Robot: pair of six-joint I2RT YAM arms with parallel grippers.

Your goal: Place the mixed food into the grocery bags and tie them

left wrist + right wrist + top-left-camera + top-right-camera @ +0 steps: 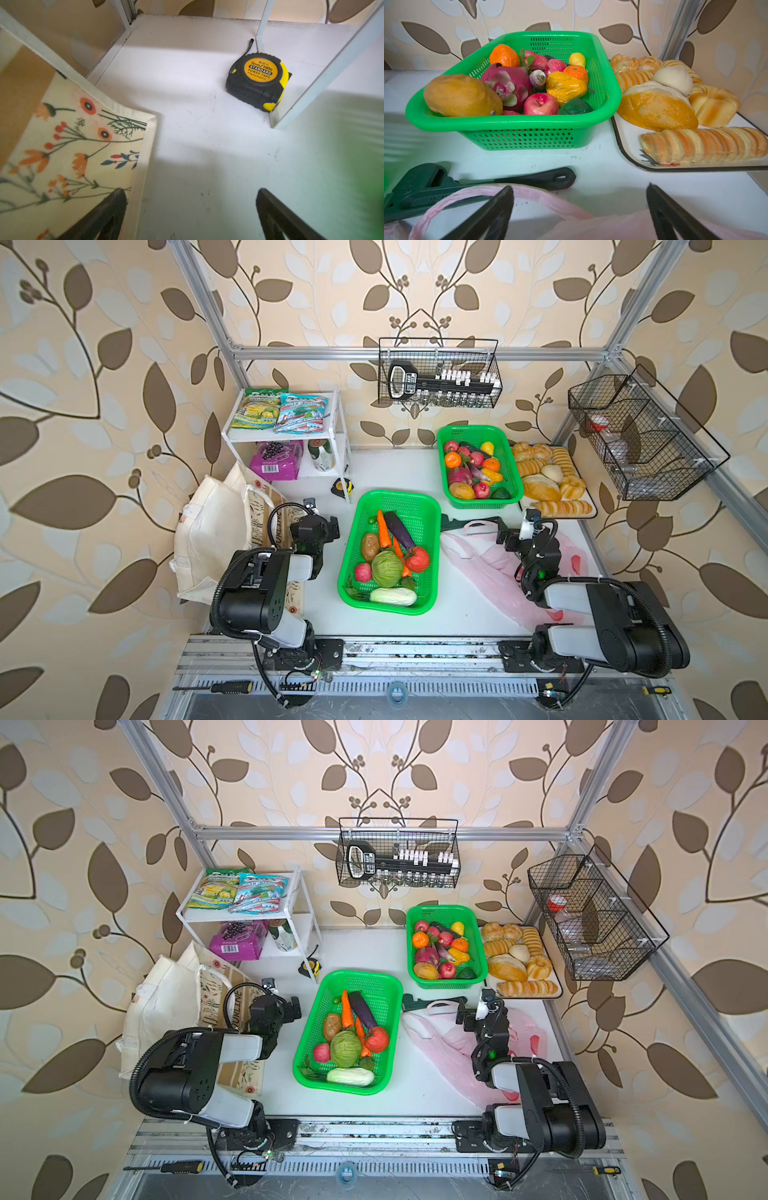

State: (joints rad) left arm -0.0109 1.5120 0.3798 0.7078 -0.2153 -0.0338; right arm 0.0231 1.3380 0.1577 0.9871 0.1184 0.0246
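Next, my right gripper grabs the rim of the near green basket (436,565) beside the red tomato, facing the pink plastic bag.
The green cabbage (387,568), brown potato (369,546) and red tomato (417,559) lie in the near green basket (432,547). On the white shelf (286,435) the teal mint packet (301,412) lies on top. The purple grape packet (276,460) and small can (322,454) sit below. The cream tote (212,539) slumps at the left; its flowered corner (83,149) reaches one fingertip of my open, empty left gripper (191,191). The pink plastic bag (486,568) lies flat at the right. My right gripper (579,187) hovers open over its handle loop (529,193).
A yellow-black tape measure (259,81) sits by the shelf leg. A dark green wrench (446,187) lies beside the pink bag. Behind it are a fruit basket (610,83) and a bread tray (623,145). A yellow-green snack packet (255,410) shares the shelf top. Two wire baskets (440,373) hang above.
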